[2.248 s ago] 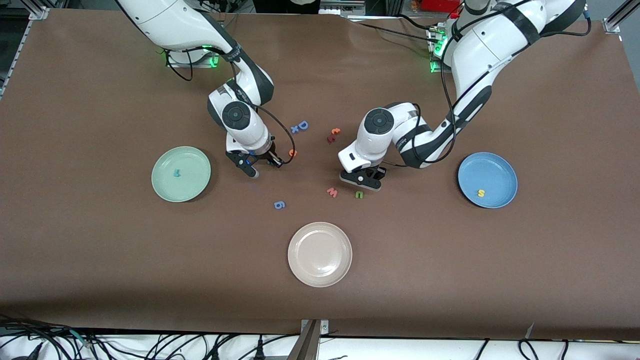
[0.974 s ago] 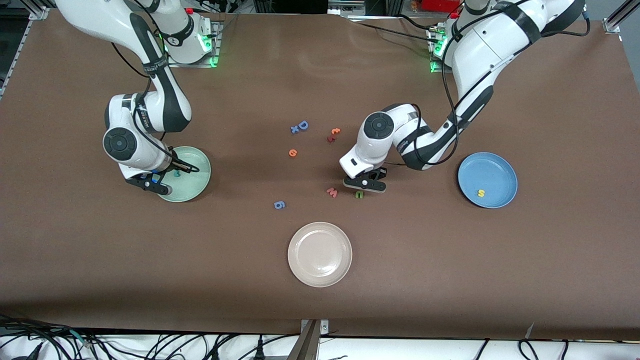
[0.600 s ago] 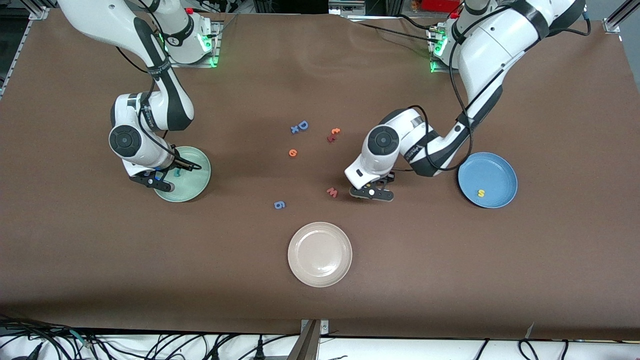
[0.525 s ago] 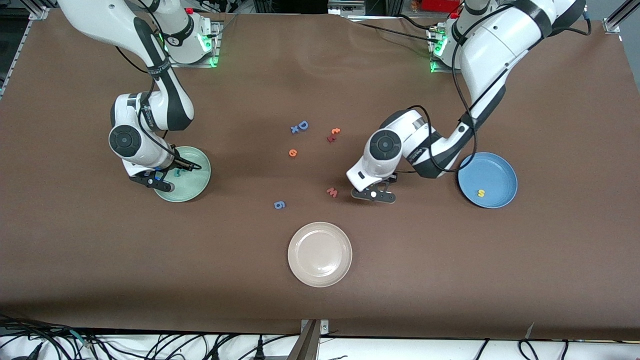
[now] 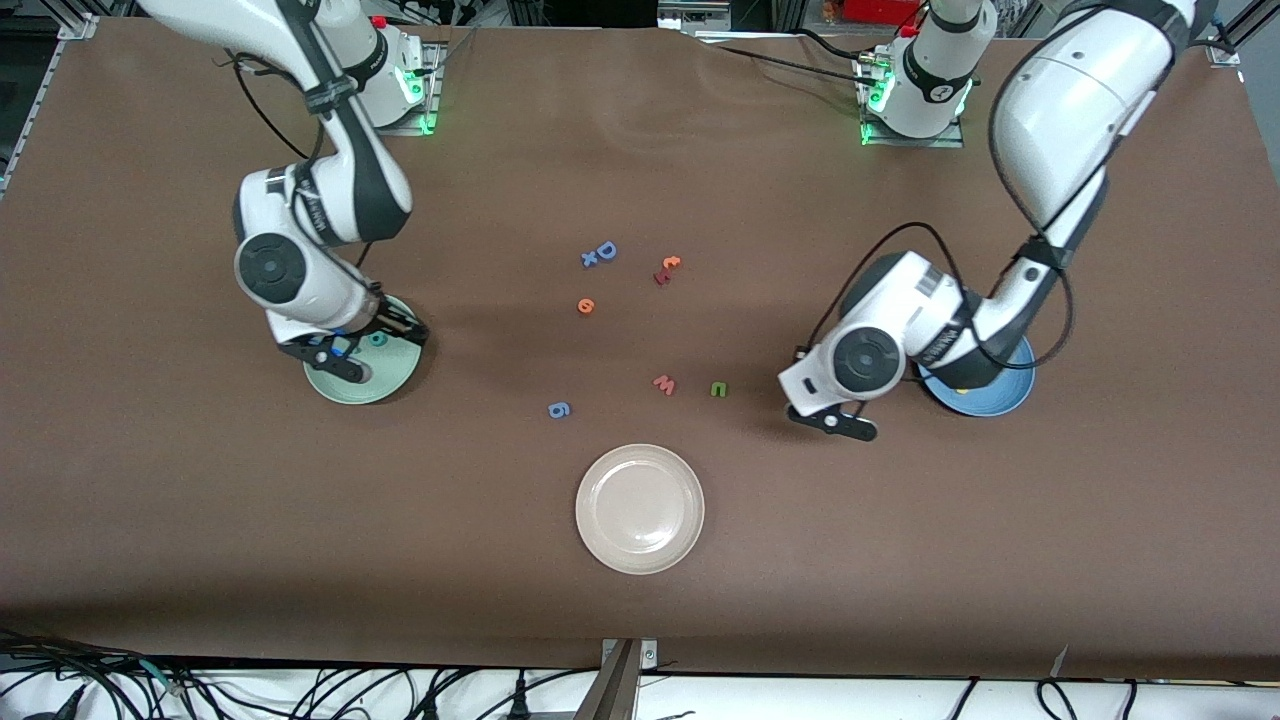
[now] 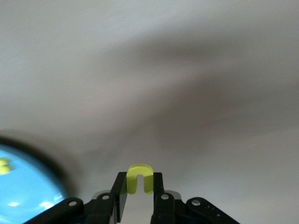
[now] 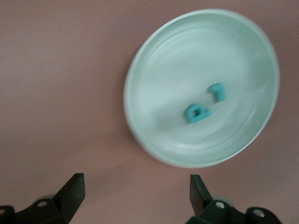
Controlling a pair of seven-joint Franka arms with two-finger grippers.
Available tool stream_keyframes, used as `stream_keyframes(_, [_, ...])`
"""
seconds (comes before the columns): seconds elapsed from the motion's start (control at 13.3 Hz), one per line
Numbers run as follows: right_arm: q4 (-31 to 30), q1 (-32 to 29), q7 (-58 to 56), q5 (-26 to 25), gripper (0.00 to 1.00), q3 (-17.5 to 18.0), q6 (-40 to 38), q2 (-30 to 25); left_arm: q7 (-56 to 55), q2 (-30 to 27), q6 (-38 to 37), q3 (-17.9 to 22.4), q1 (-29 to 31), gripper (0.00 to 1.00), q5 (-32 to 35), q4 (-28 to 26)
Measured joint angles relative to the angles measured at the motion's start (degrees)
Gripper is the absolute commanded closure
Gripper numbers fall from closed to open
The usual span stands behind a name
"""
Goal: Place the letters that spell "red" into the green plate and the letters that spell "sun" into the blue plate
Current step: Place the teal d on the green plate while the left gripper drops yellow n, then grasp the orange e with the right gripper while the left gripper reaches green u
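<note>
The robot's left gripper needs to set the yellow n down in the blue plate (image 5: 957, 347) next to the yellow s.
My left gripper (image 5: 832, 421) is shut on the yellow u (image 6: 140, 178) and hangs over the table beside the blue plate (image 5: 1005, 400), which the left arm partly hides. The yellow s (image 6: 3, 166) lies in the blue plate (image 6: 23, 196). The green n (image 5: 718, 389) lies on the table beside the pink w. My right gripper (image 5: 380, 352) hangs open over the green plate (image 5: 385, 378), nothing between its fingers (image 7: 72, 189). In the green plate (image 7: 154, 70) lie the teal d (image 7: 198, 113) and the teal r (image 7: 216, 91). The orange e (image 5: 586, 306) lies mid-table.
A pink w (image 5: 664, 384) and a blue g (image 5: 559, 409) lie mid-table. A blue D (image 5: 605, 250) with a small x, and two red-orange letters (image 5: 666, 269), lie nearer the bases. A beige plate (image 5: 640, 508) sits nearest the front camera.
The left gripper has carried the yellow u from beside the green n toward the blue plate. The right gripper has opened over the green plate, where the teal d now lies.
</note>
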Motion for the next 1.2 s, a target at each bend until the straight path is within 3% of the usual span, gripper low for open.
stream_keyframes(0.15, [0.57,0.59,7.97,0.01,0.01,5.15,0.76,0.16,6.38,-1.02,-3.64,0.04,4.12,0.80,0.00,0.07])
stream_keyframes(0.3, [0.81,2.37,15.04,0.01,0.01,8.04,3.30,0.93,11.57,-1.80,-8.15,0.12,7.65,0.81,0.00,0.08])
stream_keyframes(0.67, [2.74,11.53,24.11,-0.03,0.01,8.46,14.91,7.93,19.71,-1.37,-11.83,3.85,11.10,0.84,0.37,-0.96])
stream_keyframes(0.75, [3.26,12.86,24.47,-0.22,0.01,8.42,16.98,9.60,20.03,-0.83,-11.83,4.51,11.16,0.72,0.37,-1.33])
stream_keyframes(0.82, [3.73,13.81,24.61,-1.01,0.01,8.39,18.36,11.15,20.07,-0.16,-11.83,4.89,11.17,0.32,0.37,-1.52])
stream_keyframes(0.9, [4.06,14.27,24.70,-2.54,0.06,8.39,18.94,12.45,20.08,0.36,-11.83,5.08,11.17,0.00,0.38,-1.53])
stream_keyframes(1.2, [4.46,14.95,24.80,-5.20,0.08,8.36,19.53,15.88,20.07,0.70,-12.01,5.18,11.18,0.00,0.44,-1.41])
